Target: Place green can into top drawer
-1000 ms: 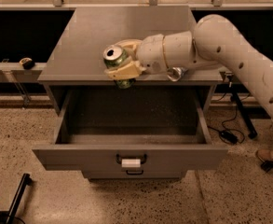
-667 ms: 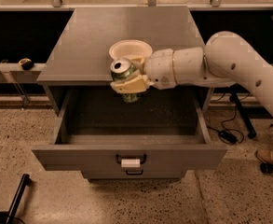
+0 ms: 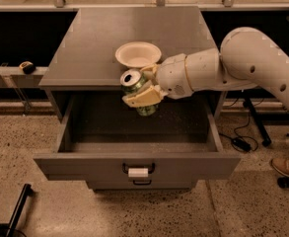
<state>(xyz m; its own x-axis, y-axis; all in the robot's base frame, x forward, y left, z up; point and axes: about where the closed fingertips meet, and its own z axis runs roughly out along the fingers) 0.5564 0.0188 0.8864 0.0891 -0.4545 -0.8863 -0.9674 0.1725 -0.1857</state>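
Observation:
Next, my gripper releases the green can in the middle of the open top drawer [image 3: 145, 134], behind the white label. The can now hangs above that drawer's back middle.
The green can [image 3: 138, 92] with its silver top is held upright, slightly tilted, in my gripper [image 3: 143, 89]. The gripper is shut on the can, its cream fingers [image 3: 143, 98] wrapped around the can's body. Can and gripper hang above the back middle of the open top drawer [image 3: 136, 164], just in front of the cabinet's top edge. The drawer is pulled out wide; its grey inside shows nothing in it. Its front has a dark handle with a white label [image 3: 138, 172]. My white arm [image 3: 242, 63] reaches in from the right.
A white bowl [image 3: 137, 54] stands on the grey cabinet top [image 3: 94, 43], just behind the can. The lower drawer handle [image 3: 142, 182] shows below the open drawer. A black cable [image 3: 240, 143] and a shoe [image 3: 285, 166] lie on the floor at right.
My gripper with the can has moved forward and down, off the cabinet top to above the open drawer. The white bowl behind it is uncovered.

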